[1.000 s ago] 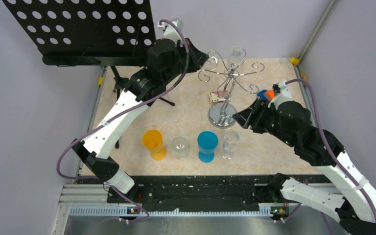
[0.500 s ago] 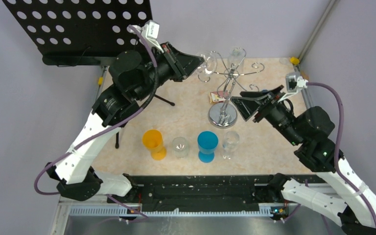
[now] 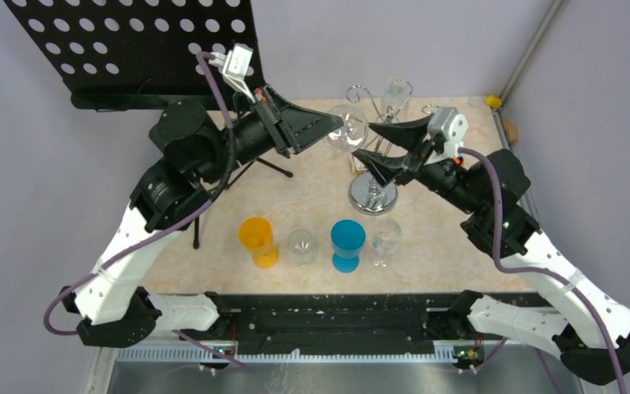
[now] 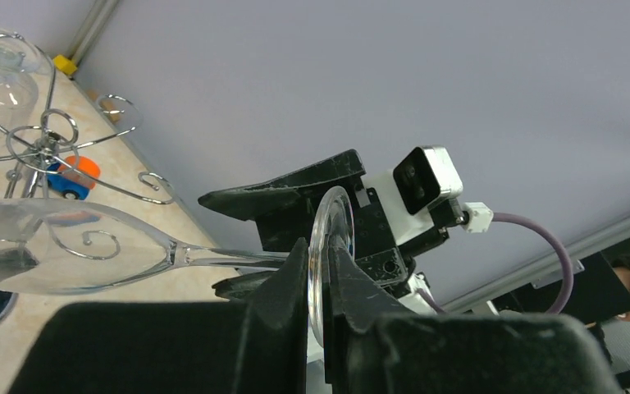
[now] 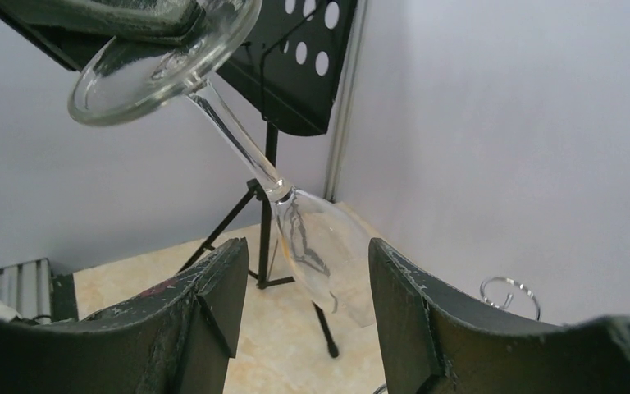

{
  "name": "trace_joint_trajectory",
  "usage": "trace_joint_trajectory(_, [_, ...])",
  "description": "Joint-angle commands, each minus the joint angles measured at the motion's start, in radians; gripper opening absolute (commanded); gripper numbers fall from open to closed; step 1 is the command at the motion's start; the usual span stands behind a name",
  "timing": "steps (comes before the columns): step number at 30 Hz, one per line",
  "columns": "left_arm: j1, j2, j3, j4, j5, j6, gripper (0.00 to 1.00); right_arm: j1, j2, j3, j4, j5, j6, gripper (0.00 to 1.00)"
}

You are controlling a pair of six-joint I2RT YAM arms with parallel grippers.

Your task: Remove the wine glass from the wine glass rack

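Observation:
The wine glass's foot is pinched in my left gripper. To stand the glass upright, my right gripper needs to take its stem (image 5: 240, 139) and turn its rim to my left gripper.
My left gripper (image 3: 334, 125) is shut on the round foot of a clear wine glass (image 3: 347, 130) and holds it upside down in the air, left of the chrome wine glass rack (image 3: 372, 195). In the left wrist view the fingers (image 4: 295, 263) pinch the foot's rim and the bowl (image 4: 49, 250) points away. My right gripper (image 3: 362, 139) is open, its jaws wide apart right beside the bowl. In the right wrist view the bowl (image 5: 320, 246) hangs between and just beyond the fingertips (image 5: 228, 271). A second glass (image 3: 395, 94) hangs on the rack.
A black perforated music stand (image 3: 139, 49) stands at the back left on a tripod. An orange cup (image 3: 258, 240), a clear tumbler (image 3: 301, 245), a blue cup (image 3: 348, 244) and another clear glass (image 3: 386, 238) line the front. A small card (image 3: 365, 162) lies by the rack base.
My left gripper has drawn the wine glass off the rack arm, leftward and nearer. My right arm has swung up and left, its open jaws now by the bowl.

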Motion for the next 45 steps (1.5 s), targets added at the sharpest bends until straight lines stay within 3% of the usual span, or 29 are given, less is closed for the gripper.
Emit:
trace_joint_trajectory(1, [-0.003,-0.059,-0.008,0.076,0.032,-0.034,0.00,0.010,0.040,0.105,0.092,-0.140,-0.145,0.56])
trace_joint_trajectory(14, [-0.005,-0.063,-0.034,0.103,0.055,-0.071,0.00,0.011,0.196,0.230,0.122,-0.353,-0.116,0.51])
trace_joint_trajectory(20, [-0.005,-0.062,-0.035,0.113,0.062,-0.074,0.00,0.010,0.200,0.222,0.197,-0.334,-0.059,0.12])
trace_joint_trajectory(21, [-0.006,-0.064,-0.038,0.117,0.061,-0.072,0.00,0.010,0.198,0.218,0.208,-0.328,-0.047,0.01])
trace_joint_trajectory(22, [-0.006,-0.065,-0.040,0.123,0.059,-0.070,0.00,0.011,0.194,0.212,0.223,-0.319,-0.038,0.00])
trace_joint_trajectory(25, [-0.005,-0.075,-0.054,0.146,0.047,-0.061,0.28,0.011,0.175,0.188,0.276,-0.291,-0.010,0.00])
trace_joint_trajectory(27, [-0.005,-0.084,-0.066,0.159,0.031,-0.048,0.52,0.011,0.161,0.178,0.299,-0.267,0.007,0.00])
trace_joint_trajectory(29, [-0.006,-0.097,-0.090,0.183,0.009,-0.029,0.68,0.010,0.138,0.160,0.335,-0.223,0.026,0.00])
trace_joint_trajectory(30, [-0.005,-0.104,-0.106,0.196,-0.003,-0.022,0.72,0.010,0.125,0.149,0.360,-0.193,0.039,0.00])
trace_joint_trajectory(39, [-0.005,-0.101,-0.206,0.282,-0.028,-0.028,0.75,0.011,0.021,0.071,0.648,0.114,0.293,0.00])
trace_joint_trajectory(45, [-0.005,-0.077,-0.215,0.314,0.008,-0.054,0.68,0.011,-0.031,0.013,0.758,0.339,0.414,0.00])
